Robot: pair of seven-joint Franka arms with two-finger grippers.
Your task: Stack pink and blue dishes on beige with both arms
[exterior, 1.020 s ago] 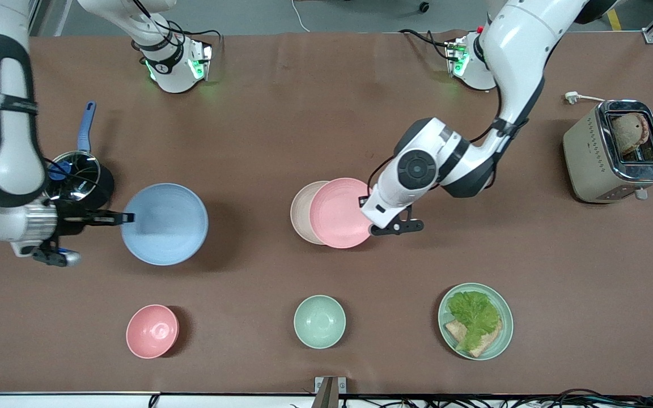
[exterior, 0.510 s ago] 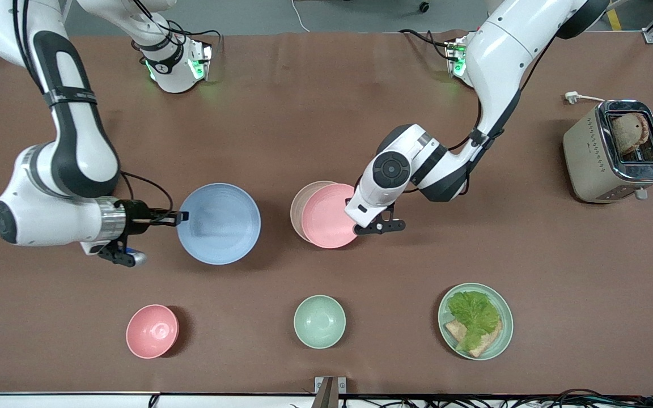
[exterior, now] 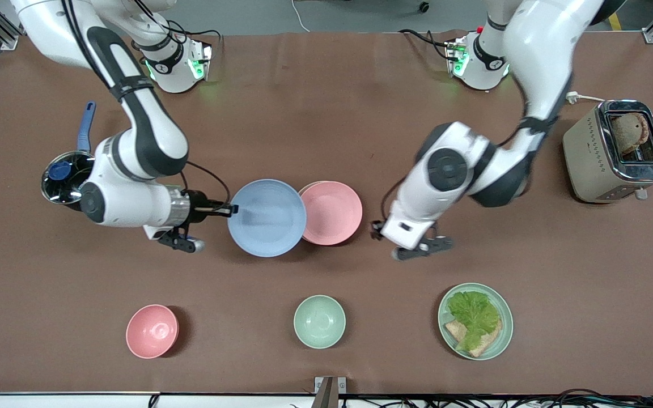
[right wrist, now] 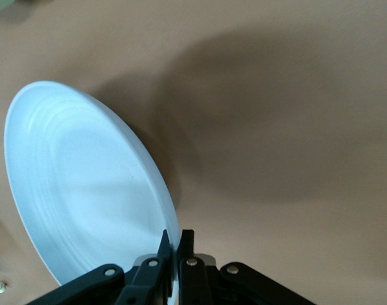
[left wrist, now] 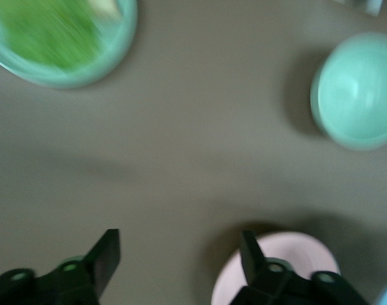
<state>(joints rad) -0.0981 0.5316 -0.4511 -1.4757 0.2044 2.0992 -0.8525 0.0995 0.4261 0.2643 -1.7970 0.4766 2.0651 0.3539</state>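
Next, I release the pale blue plate from my right gripper on the pink plate (exterior: 326,210), squarely on top of the stack.
The pale blue plate (exterior: 267,218) hangs by its rim from my right gripper (exterior: 230,209), which is shut on it; its other edge overlaps the pink plate. In the right wrist view the blue plate (right wrist: 85,178) runs edge-on into the pinched right gripper (right wrist: 175,236). The pink plate (exterior: 335,212) lies on the beige plate (exterior: 306,187), of which only a thin sliver shows. My left gripper (exterior: 377,229) hovers beside the pink plate, toward the left arm's end of the table. It is open and holds nothing. In the left wrist view the pink plate (left wrist: 295,260) shows behind one finger of the left gripper.
Near the front camera stand a pink bowl (exterior: 152,331), a mint bowl (exterior: 319,321) and a mint plate (exterior: 502,340) with lettuce and bread. A toaster (exterior: 615,150) sits at the left arm's end, a black pot (exterior: 66,175) with a blue handle at the right arm's end.
My right arm has carried the blue plate across to the edge of the pink plate. My left gripper has let go of the pink plate, which now rests on the beige one, and drawn away.
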